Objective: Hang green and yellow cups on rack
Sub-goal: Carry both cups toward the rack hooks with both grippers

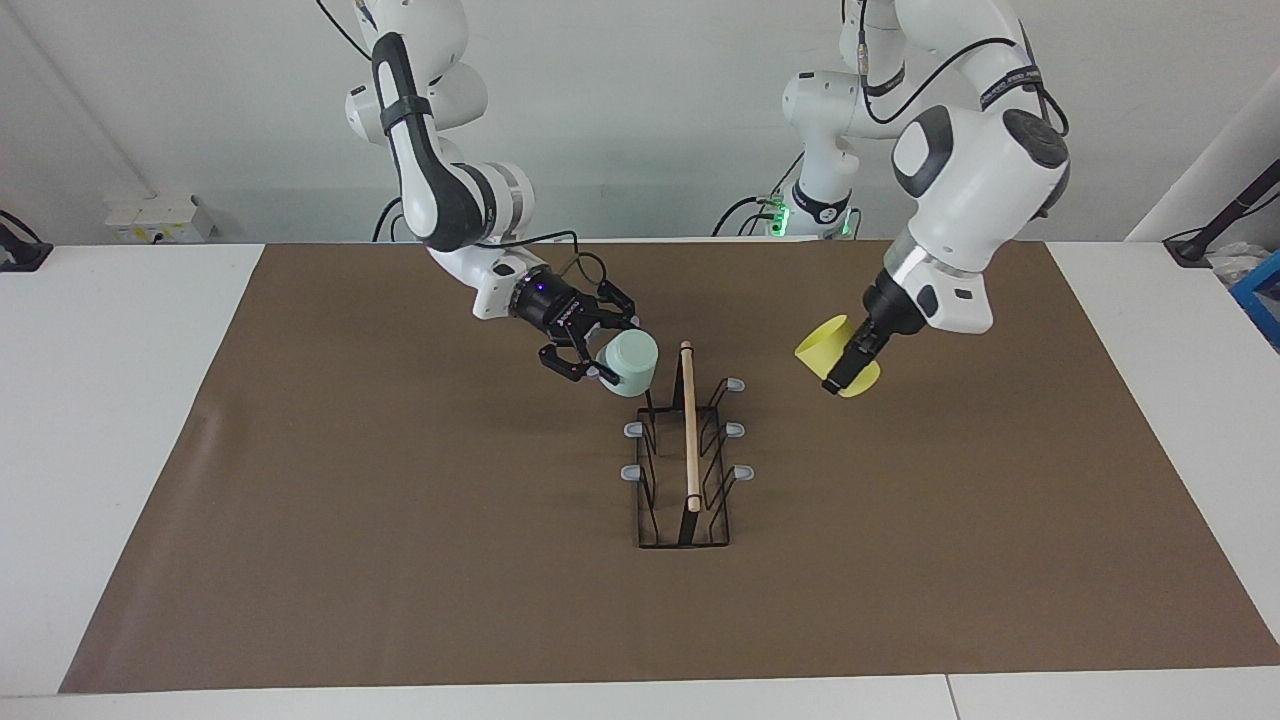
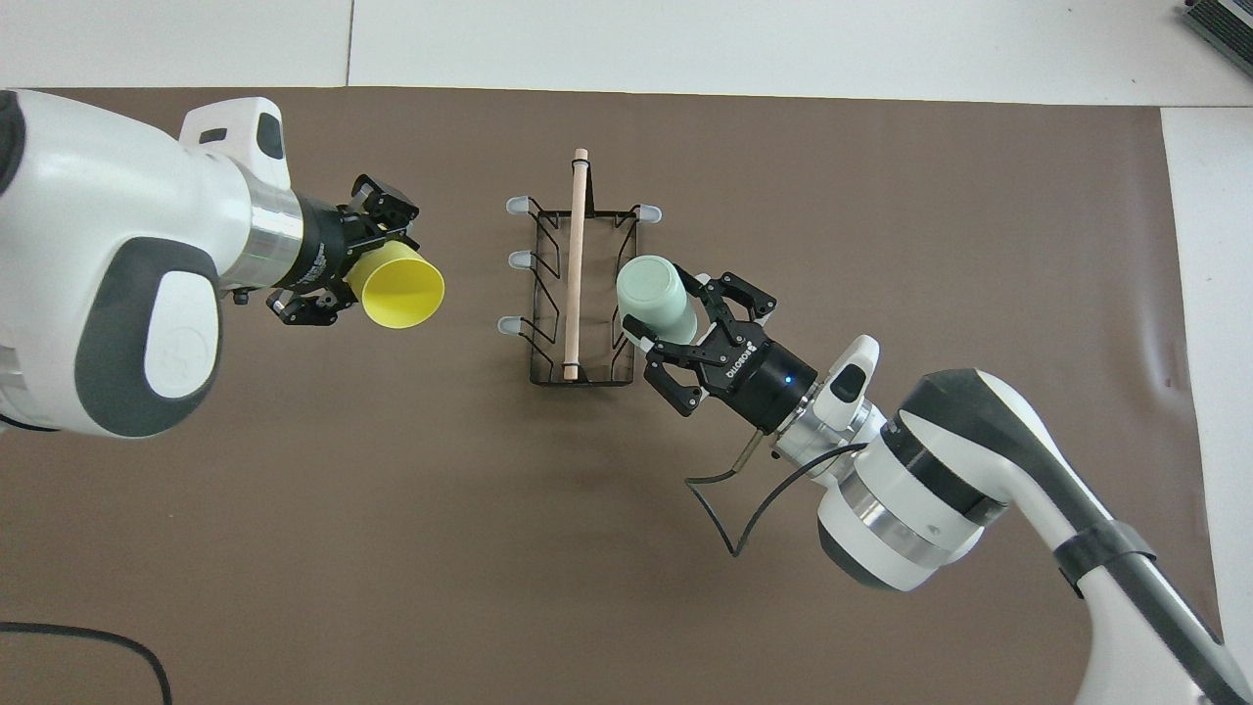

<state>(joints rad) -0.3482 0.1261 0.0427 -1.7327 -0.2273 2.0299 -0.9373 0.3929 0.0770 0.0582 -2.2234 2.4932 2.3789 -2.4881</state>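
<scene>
My left gripper has the yellow cup. It will let go of the cup on the bare peg across the rack (image 2: 504, 318) from the mint green cup.
The black wire rack (image 1: 689, 430) with its wooden rod stands at the middle of the brown mat; it also shows in the overhead view (image 2: 576, 264). My right gripper (image 1: 612, 352) is shut on the mint green cup (image 1: 632, 362), held tilted with its base up at the rack's peg nearest to the robots on the right arm's side. That peg is hidden, so I cannot tell if the cup rests on it. My left gripper (image 1: 845, 368) is shut on the yellow cup (image 1: 830, 345) in the air beside the rack, its mouth (image 2: 401, 289) turned toward the rack.
The brown mat (image 1: 400, 500) covers most of the white table. Five grey-tipped pegs show bare, such as one (image 1: 743, 472) on the left arm's side. A black cable (image 2: 724, 509) hangs under the right wrist.
</scene>
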